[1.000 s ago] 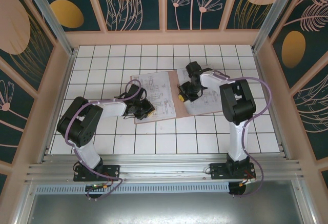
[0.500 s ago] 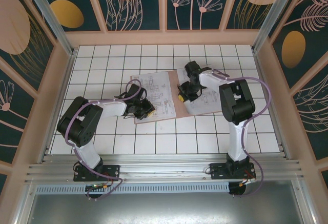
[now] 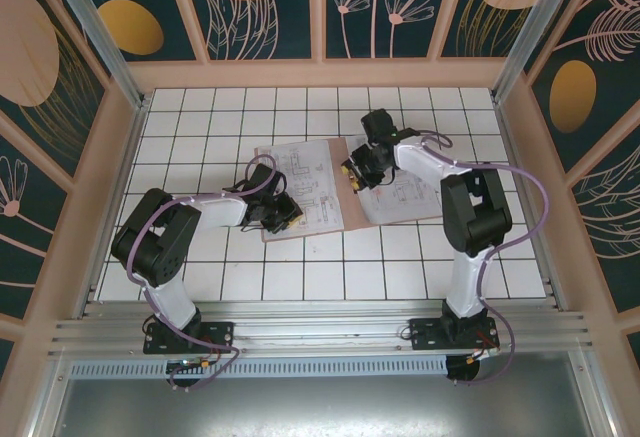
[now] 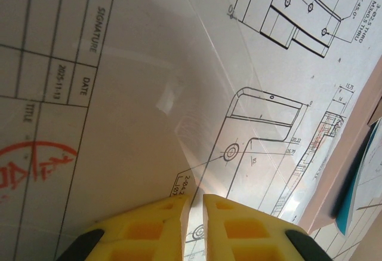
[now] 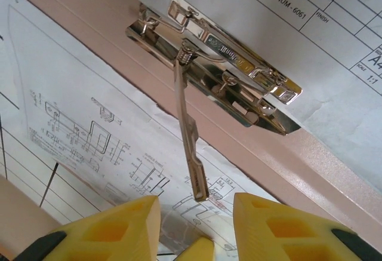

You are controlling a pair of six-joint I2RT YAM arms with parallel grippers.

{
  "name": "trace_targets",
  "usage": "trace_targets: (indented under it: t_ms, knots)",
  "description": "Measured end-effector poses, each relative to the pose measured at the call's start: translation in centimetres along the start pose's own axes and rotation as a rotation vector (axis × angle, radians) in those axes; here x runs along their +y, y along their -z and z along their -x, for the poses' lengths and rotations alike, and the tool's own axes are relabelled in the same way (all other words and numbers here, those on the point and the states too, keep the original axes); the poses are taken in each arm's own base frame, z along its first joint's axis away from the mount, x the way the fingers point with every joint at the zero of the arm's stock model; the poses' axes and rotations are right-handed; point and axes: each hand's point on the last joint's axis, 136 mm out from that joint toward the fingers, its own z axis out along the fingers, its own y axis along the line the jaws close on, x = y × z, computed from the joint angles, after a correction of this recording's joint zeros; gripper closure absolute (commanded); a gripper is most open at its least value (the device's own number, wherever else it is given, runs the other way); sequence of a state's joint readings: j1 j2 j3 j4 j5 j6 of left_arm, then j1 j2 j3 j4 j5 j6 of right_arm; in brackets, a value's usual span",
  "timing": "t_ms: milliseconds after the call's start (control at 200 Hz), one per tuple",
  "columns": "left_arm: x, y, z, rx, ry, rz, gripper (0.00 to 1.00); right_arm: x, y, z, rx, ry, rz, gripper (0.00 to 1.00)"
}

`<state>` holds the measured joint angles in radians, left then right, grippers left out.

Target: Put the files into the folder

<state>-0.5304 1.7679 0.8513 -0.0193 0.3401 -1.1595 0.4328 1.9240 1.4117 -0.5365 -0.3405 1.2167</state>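
The metal clip's raised lever slants away from the clip, so next my right gripper grips the lever's tip (image 5: 200, 190) and swings it toward the clip.
The pinkish-brown folder (image 3: 352, 209) lies open in the middle of the tiled table. Printed white files lie on its left half (image 3: 305, 169) and its right half (image 3: 412, 192). My left gripper (image 3: 283, 214) rests on the left sheet's near corner. Its yellow fingers (image 4: 149, 228) stand shut with only a thin slit between them, and the drawing sheet (image 4: 149, 94) lies under them. A teal-blue sheet (image 4: 353, 180) peeks out at the folder's edge. My right gripper (image 5: 197, 213) hangs open over the spine. The metal clip's (image 5: 227, 52) raised lever (image 5: 190, 135) stands free between its fingers.
White tiled table (image 3: 230, 117) with wooden walls on three sides. Both arms reach inward over the folder, and the right arm's elbow (image 3: 478, 207) stands to the right of it. Bare tiles lie in front of the folder (image 3: 330, 272).
My right gripper has opened and let go of the clip lever, shifting slightly toward the back. Its elbow swung right. The left arm has not moved.
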Motion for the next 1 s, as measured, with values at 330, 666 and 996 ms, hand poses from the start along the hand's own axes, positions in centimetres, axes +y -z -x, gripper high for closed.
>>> trace_targets:
  t_ms: [330,666,996]
  knots:
    - [0.0,0.0,0.0,0.0,0.0,0.0,0.82,0.6,2.8,-0.2,-0.03,0.018,0.083,0.59]
    - [0.0,0.0,0.0,0.0,0.0,0.0,0.82,-0.6,0.2,0.7,0.002,-0.03,0.081,0.65]
    - [0.0,0.0,0.0,0.0,0.0,0.0,0.82,-1.0,-0.7,0.8,0.013,-0.05,0.082,0.88]
